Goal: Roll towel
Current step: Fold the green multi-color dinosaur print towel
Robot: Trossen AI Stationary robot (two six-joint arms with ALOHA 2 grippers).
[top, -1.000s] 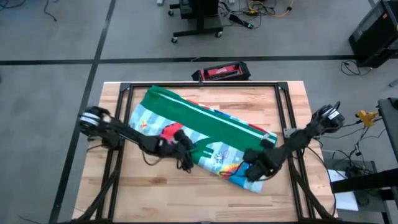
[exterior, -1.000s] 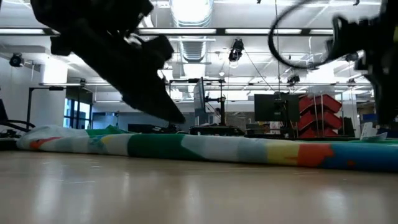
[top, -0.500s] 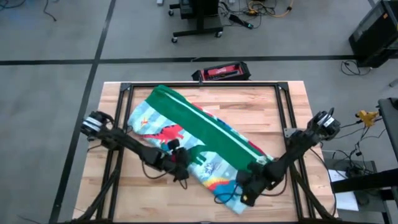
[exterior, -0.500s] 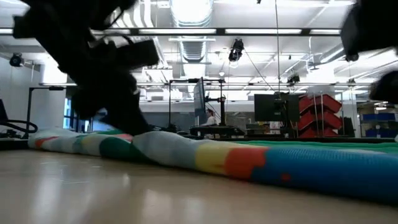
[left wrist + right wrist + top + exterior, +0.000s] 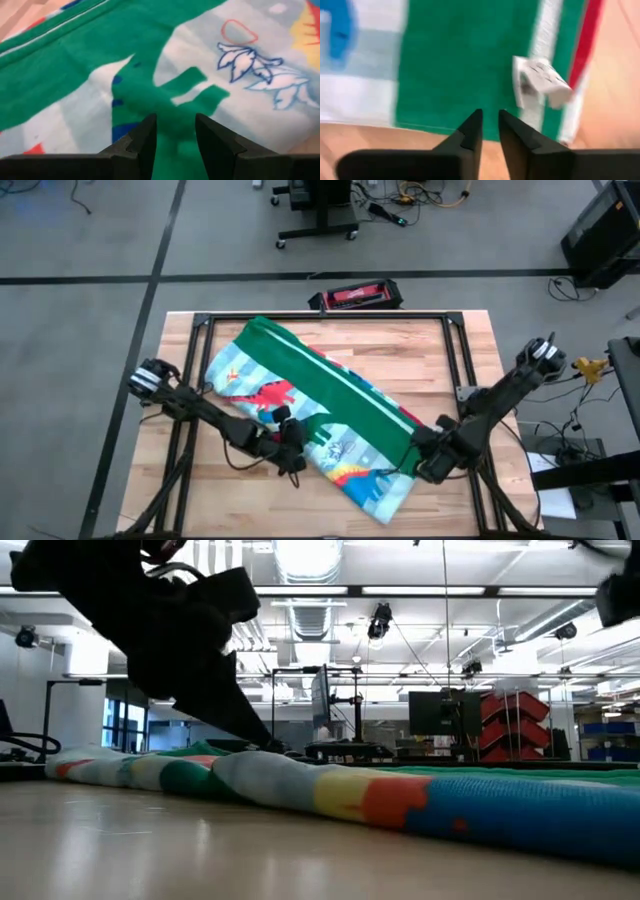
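Observation:
The towel lies at a slant inside the black metal frame. My right gripper should pinch the green end (image 5: pixel 492 102) beside the white label and pull the towel straighter before rolling.
The towel (image 5: pixel 320 400) lies on the table in a slanting band from the far left to the near right. Its green border runs along the far side and the dinosaur print shows along the near side. My left gripper (image 5: pixel 293 458) is at its near-left edge, open, its fingers (image 5: pixel 147 135) either side of a green dinosaur print (image 5: pixel 175 95). My right gripper (image 5: pixel 422 470) hangs above the towel's right edge near its near end. It is slightly open and empty, over the green border (image 5: pixel 450 65) and a white label (image 5: pixel 540 82). My left gripper comes slanting down from the table's left onto the towel's printed face (image 5: pixel 175 130). In the low view its fingertip (image 5: pixel 268 745) reaches the top of the cloth. Whether it touches I cannot tell, and no cloth is bunched between the fingers.
A black metal frame (image 5: pixel 200 320) runs round the tabletop. A red and black box (image 5: pixel 355 295) lies just past the far edge. Bare wood shows at the far right (image 5: pixel 430 360) and along the near left (image 5: pixel 220 500).
My right gripper drew the towel's near-right end toward the near edge, then came away from it, going up and toward the right edge. The towel has swung more steeply across the table, its far-left corner staying put. My left gripper went toward the near edge.

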